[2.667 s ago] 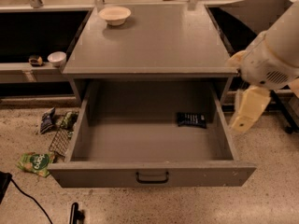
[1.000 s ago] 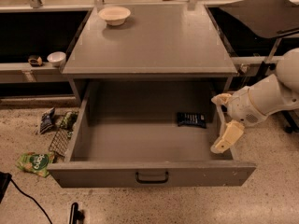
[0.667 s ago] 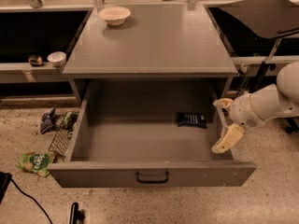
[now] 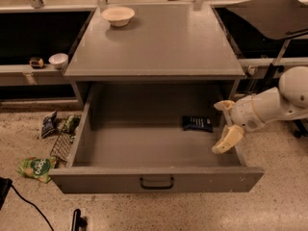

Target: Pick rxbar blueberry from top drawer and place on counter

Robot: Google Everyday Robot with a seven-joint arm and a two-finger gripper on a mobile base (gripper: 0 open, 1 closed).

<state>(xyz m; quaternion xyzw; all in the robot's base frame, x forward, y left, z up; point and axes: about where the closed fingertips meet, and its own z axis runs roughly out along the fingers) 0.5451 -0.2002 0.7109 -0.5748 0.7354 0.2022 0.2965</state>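
The rxbar blueberry's middle (image 4: 198,124) in the open top drawer is the next place my gripper needs to go to and close on.
The rxbar blueberry (image 4: 197,123), a flat dark navy bar, lies on the floor of the open top drawer (image 4: 156,177) near its back right corner. My gripper (image 4: 225,123) hangs over the drawer's right wall, just right of the bar and not touching it. Its cream fingers (image 4: 228,139) stand apart, open and empty. The counter (image 4: 159,47) is the flat grey cabinet top above the drawer.
A pale bowl (image 4: 118,16) sits at the counter's back left. A black tray (image 4: 274,16) stands to the right behind my arm. A green snack bag (image 4: 36,168), a dark packet (image 4: 48,124) and a wire rack (image 4: 63,141) lie on the floor at left.
My arm has come down from beside the counter's right edge to the drawer's right wall, turning the fingers toward the bar. The bar has not moved.
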